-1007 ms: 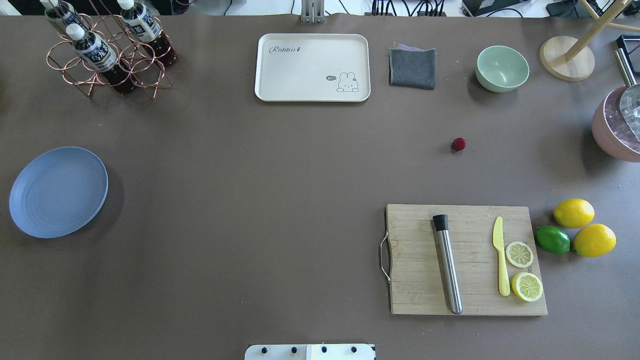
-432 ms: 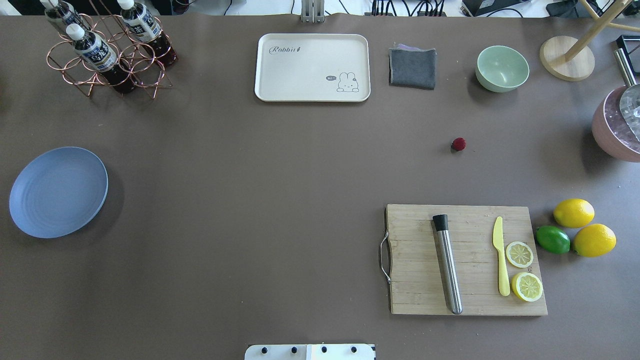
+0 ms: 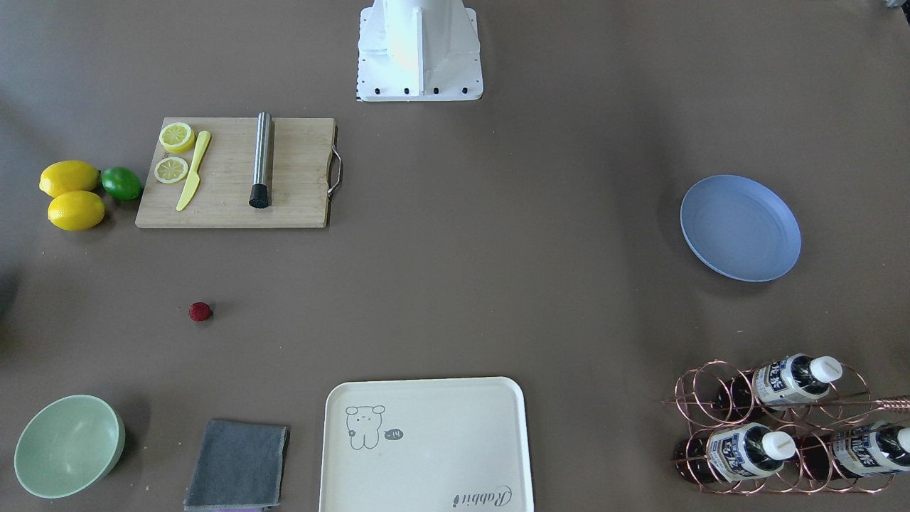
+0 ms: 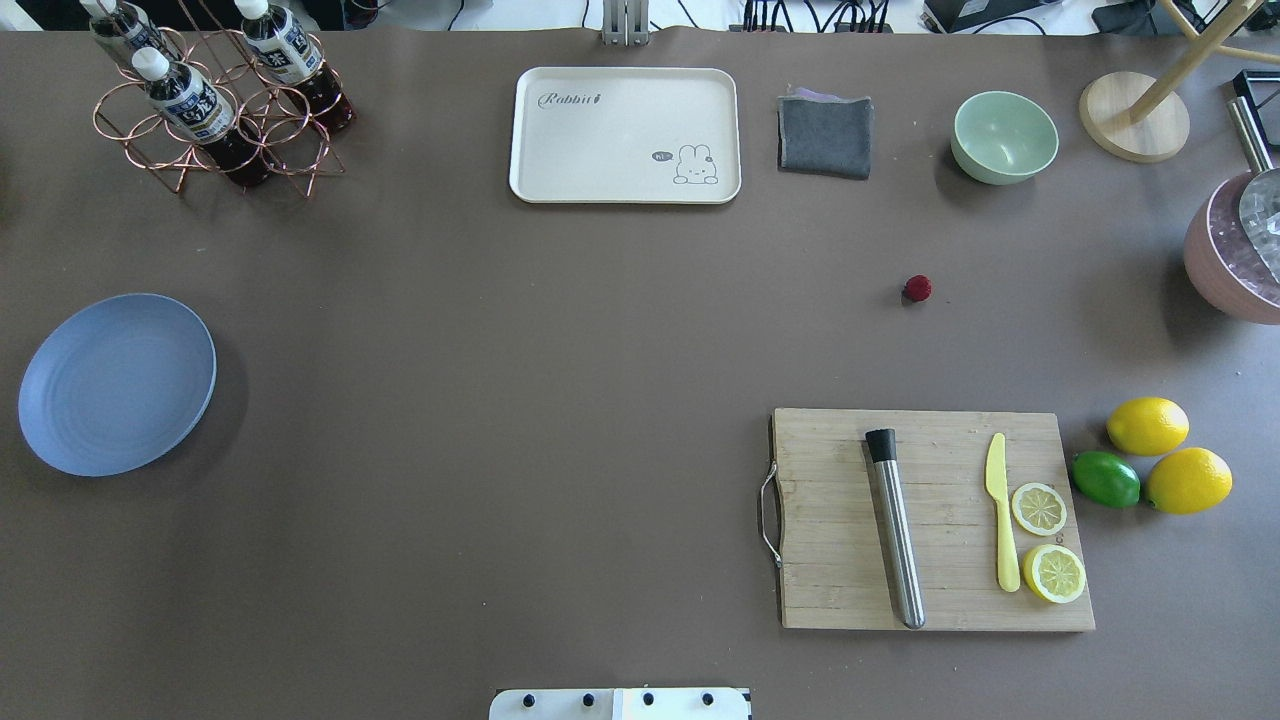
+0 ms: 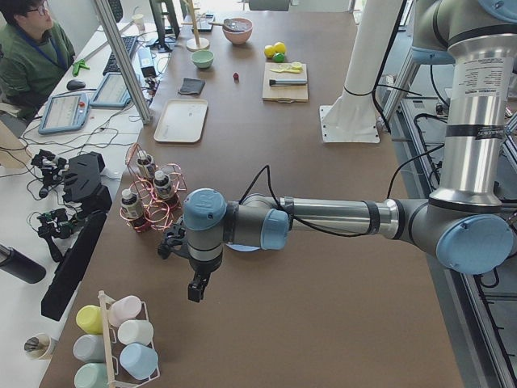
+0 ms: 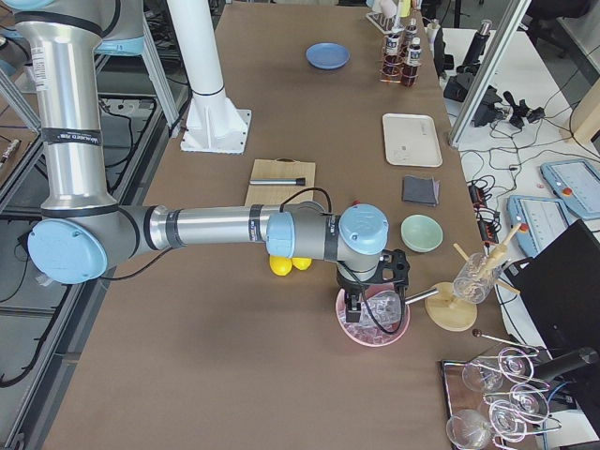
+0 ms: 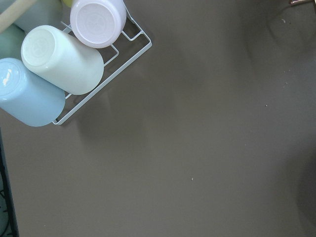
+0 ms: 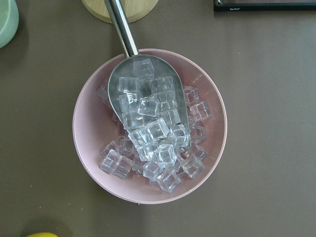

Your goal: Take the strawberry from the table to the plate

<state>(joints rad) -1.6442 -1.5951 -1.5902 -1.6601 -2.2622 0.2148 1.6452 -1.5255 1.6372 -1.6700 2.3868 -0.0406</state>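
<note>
The blue plate sits far from the strawberry, so next my left gripper closes on the blue plate's rim (image 3: 800, 240), on the side farthest from the strawberry.
The strawberry (image 4: 918, 288) (image 3: 200, 311) is a tiny dark-red berry lying alone on the brown table (image 4: 500, 400), right of centre in the overhead view. The blue plate (image 4: 116, 384) (image 3: 740, 227) sits far off at the table's left edge, with nothing on it. No arm shows in the overhead or front views. My left gripper (image 5: 196, 288) hangs over the table end near the cup rack, and I cannot tell its state. My right gripper (image 6: 354, 305) hovers above a pink bowl of ice at the opposite end, and I cannot tell its state either.
A cutting board (image 4: 930, 520) carries a steel muddler, a yellow knife and lemon slices, with two lemons and a lime (image 4: 1105, 479) beside it. At the back stand a cream tray (image 4: 625, 135), grey cloth, green bowl (image 4: 1004, 137) and bottle rack (image 4: 215, 95). A person sits beside the table.
</note>
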